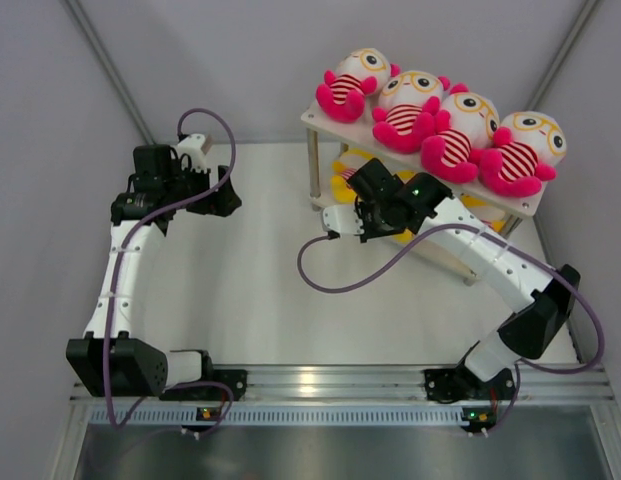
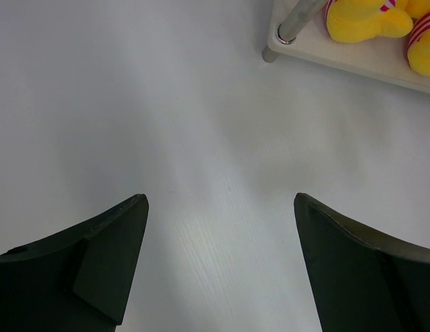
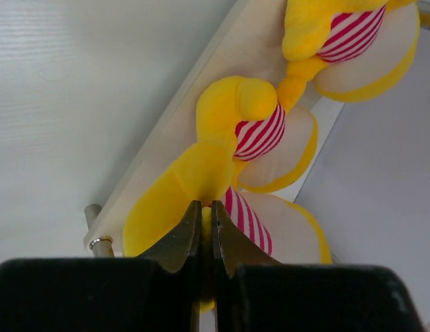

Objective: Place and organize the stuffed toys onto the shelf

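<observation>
Next, I release the yellow toy from my right gripper on the lower board (image 1: 439,202), beside the yellow toy at its near end.
The white two-tier shelf (image 1: 320,118) stands at the back right. Several pink-limbed stuffed toys (image 1: 421,112) sit in a row on its top board. Yellow stuffed toys (image 1: 345,172) lie on the lower board, mostly hidden under the top one. My right gripper (image 1: 362,208) is at the lower tier's front, shut on the limb of a yellow toy (image 3: 194,187); more yellow toys (image 3: 270,131) lie beside it on the board. My left gripper (image 1: 228,195) is open and empty over bare table, left of the shelf. Its wrist view shows the shelf's corner leg (image 2: 292,26) and a yellow toy (image 2: 363,19).
White walls close in on the left, right and back. A purple cable (image 1: 335,285) loops over the table in front of the shelf. A metal rail (image 1: 320,380) runs along the near edge by the arm bases.
</observation>
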